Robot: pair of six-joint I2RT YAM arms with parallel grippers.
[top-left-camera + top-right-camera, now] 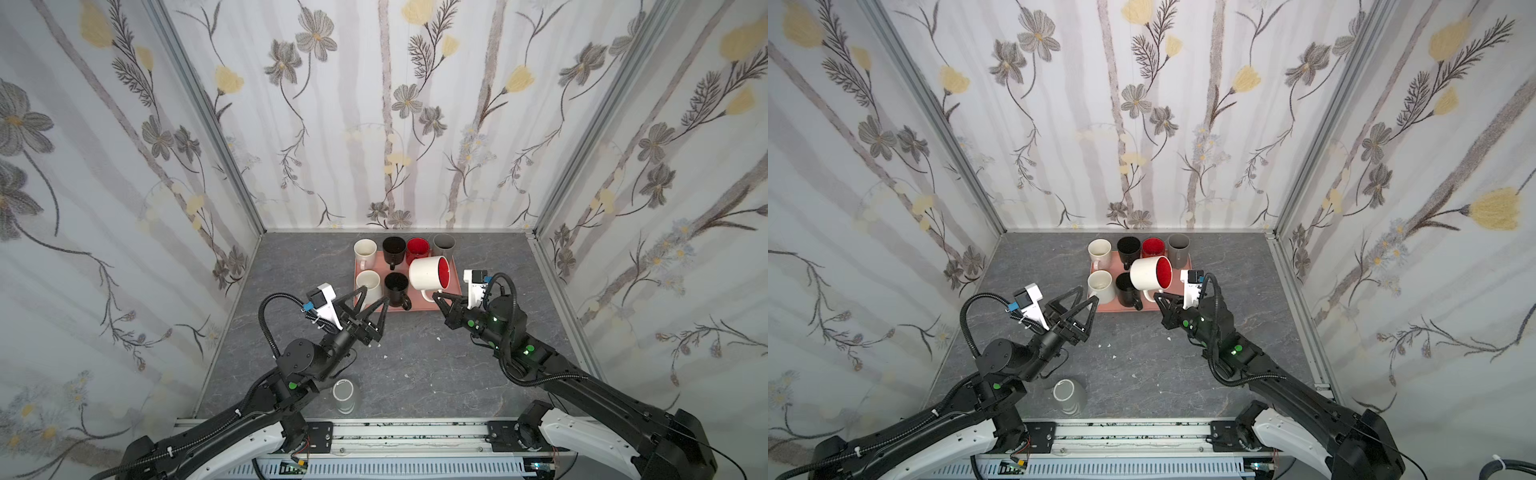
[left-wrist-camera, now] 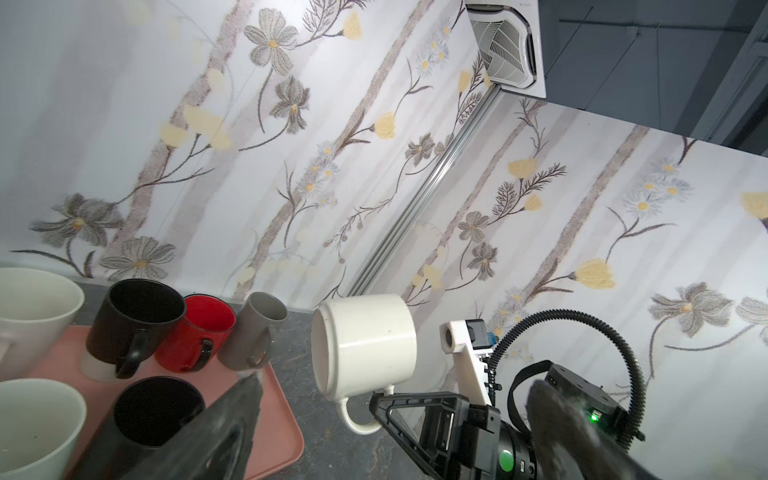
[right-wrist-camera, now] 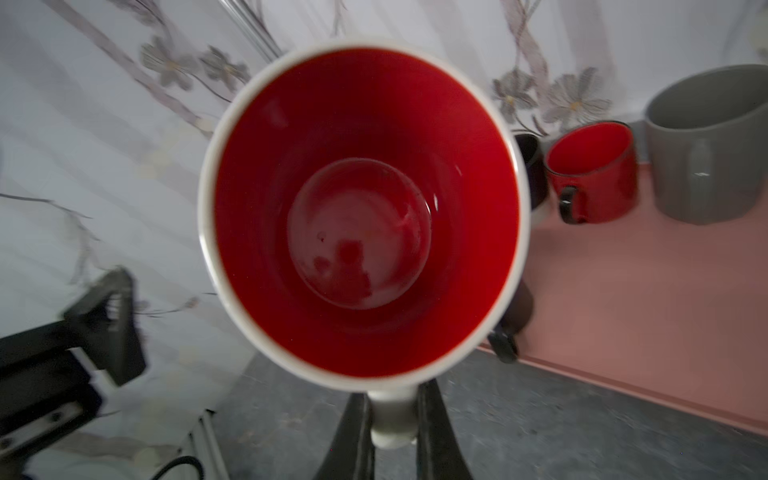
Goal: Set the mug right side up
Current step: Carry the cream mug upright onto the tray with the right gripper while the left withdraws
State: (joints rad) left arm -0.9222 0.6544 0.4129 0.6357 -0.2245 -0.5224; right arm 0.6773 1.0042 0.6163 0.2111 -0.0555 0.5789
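Observation:
I need to use my right gripper to set the white mug with the red inside on the pink tray [image 1: 423, 299] [image 3: 608, 329] beside the near black mug.
The mug [image 1: 428, 272] [image 1: 1148, 272], white outside and red inside, hangs on its side in the air over the near right part of the pink tray [image 1: 456, 291]. Its mouth faces right in both top views. My right gripper [image 1: 436, 297] [image 3: 392, 399] is shut on its white handle [image 3: 392, 419], which points down. The right wrist view looks straight into the red inside [image 3: 361, 208]. My left gripper [image 1: 374, 298] stands open just left of the mug, holding nothing. The left wrist view shows the mug's white wall [image 2: 365, 340].
Upright on the tray stand two white mugs [image 1: 365, 251] [image 1: 368, 282], two black mugs [image 1: 393, 249] [image 1: 397, 289], a red mug [image 1: 417, 248] and a grey mug [image 1: 444, 245]. A pale grey cup [image 1: 345, 395] sits near the table's front edge by the left arm. Flowered walls enclose three sides.

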